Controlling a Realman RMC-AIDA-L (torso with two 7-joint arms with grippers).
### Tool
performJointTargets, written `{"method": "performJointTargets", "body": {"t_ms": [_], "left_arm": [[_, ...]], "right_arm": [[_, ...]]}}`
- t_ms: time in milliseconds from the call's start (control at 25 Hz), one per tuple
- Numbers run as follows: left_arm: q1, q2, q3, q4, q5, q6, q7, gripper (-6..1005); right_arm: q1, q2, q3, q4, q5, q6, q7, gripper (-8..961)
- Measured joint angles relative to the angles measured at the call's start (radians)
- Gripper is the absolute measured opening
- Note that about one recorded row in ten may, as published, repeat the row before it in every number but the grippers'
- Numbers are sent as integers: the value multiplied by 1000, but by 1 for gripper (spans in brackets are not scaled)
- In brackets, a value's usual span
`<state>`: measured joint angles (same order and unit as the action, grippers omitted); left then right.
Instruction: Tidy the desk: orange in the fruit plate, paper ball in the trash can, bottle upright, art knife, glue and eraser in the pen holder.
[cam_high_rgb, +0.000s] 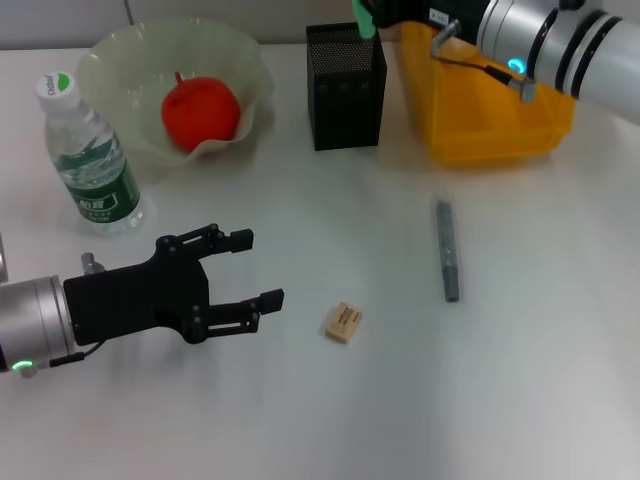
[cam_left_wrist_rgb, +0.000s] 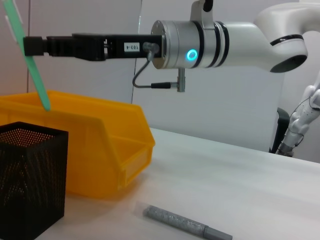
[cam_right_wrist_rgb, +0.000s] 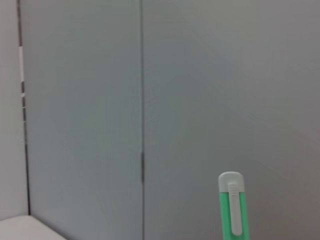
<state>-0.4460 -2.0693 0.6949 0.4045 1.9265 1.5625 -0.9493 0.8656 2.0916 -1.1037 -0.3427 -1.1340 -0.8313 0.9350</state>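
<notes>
Next, my right gripper puts the art knife into the pen holder. It will let go of it there, against the side (cam_high_rgb: 317, 46) nearest the fruit plate.
My right gripper (cam_high_rgb: 372, 12) hovers over the black mesh pen holder (cam_high_rgb: 345, 85), shut on the green art knife (cam_left_wrist_rgb: 33, 70), which hangs tip-down just above the holder's opening. The knife's end (cam_right_wrist_rgb: 232, 210) also shows in the right wrist view. The tan eraser (cam_high_rgb: 343, 322) lies on the desk just right of my open left gripper (cam_high_rgb: 265, 268). Farther right lies the grey glue stick (cam_high_rgb: 447, 250). The orange (cam_high_rgb: 200, 110) sits in the pale-green fruit plate (cam_high_rgb: 110, 55). The bottle (cam_high_rgb: 90, 160) stands upright at the left. The paper ball is out of view.
The yellow trash can (cam_high_rgb: 480, 110) stands just right of the pen holder (cam_left_wrist_rgb: 27, 180), under my right arm. Bare desk lies around the eraser and the glue stick (cam_left_wrist_rgb: 185, 223).
</notes>
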Motion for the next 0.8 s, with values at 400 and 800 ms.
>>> {"method": "performJointTargets", "body": {"t_ms": [400, 800], "left_arm": [[-2, 0, 2, -2, -1, 1, -8, 842], [4, 4, -5, -3, -3, -5, -49, 841]], "right_arm": [[-1, 1, -2, 94, 98, -68, -190, 172], [17, 1, -1, 132, 116, -79, -322, 173]]}}
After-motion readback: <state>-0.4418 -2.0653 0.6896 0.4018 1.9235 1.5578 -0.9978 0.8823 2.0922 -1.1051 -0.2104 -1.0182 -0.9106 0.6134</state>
